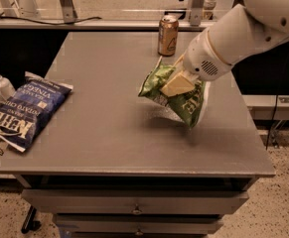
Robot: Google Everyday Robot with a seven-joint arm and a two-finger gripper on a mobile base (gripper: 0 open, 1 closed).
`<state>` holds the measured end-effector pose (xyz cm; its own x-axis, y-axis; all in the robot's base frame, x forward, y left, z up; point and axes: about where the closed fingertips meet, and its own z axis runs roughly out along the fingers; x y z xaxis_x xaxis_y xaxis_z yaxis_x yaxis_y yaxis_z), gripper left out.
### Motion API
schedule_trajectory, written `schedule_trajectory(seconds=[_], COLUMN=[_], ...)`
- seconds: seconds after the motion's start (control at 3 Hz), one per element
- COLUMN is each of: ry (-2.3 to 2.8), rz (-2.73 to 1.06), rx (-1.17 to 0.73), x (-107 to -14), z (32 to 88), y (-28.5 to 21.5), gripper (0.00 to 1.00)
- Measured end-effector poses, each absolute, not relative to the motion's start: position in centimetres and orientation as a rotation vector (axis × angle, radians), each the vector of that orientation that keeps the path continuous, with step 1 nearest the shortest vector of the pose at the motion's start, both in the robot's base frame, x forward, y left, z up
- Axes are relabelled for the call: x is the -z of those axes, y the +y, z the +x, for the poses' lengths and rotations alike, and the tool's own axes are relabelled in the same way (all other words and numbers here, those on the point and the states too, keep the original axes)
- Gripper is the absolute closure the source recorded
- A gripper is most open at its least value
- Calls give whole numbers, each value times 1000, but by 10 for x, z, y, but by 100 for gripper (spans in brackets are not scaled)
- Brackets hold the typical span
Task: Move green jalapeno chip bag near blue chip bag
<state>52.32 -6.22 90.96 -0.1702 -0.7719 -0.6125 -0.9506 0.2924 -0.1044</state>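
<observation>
I will let the green jalapeno chip bag, hanging above the grey table, go from my gripper on the grey table [73,104], against the inner edge of the blue chip bag.
The green jalapeno chip bag [176,94] hangs crumpled above the grey table [109,128], right of its middle, lifted off the surface. My gripper [175,85] comes in from the upper right on a white arm and is shut on the green bag, its cream fingers [179,83] pinching the bag's middle. The blue chip bag [25,109] lies flat at the table's left edge, partly overhanging it, well to the left of the gripper.
A gold soda can [168,35] stands upright at the table's back, just behind the gripper. A small white pump bottle [3,84] stands off the left edge behind the blue bag. Drawers [134,202] run below the front edge.
</observation>
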Motion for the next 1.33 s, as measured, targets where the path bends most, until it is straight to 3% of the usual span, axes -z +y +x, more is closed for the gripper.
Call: schedule_trajectory(seconds=[0.67,1.33], ry=[1901,1730], rz=[-1596,-1703], rx=[-481,-577], x=[-907,-903], z=[529,536], y=[-12,88], gripper=[100,100])
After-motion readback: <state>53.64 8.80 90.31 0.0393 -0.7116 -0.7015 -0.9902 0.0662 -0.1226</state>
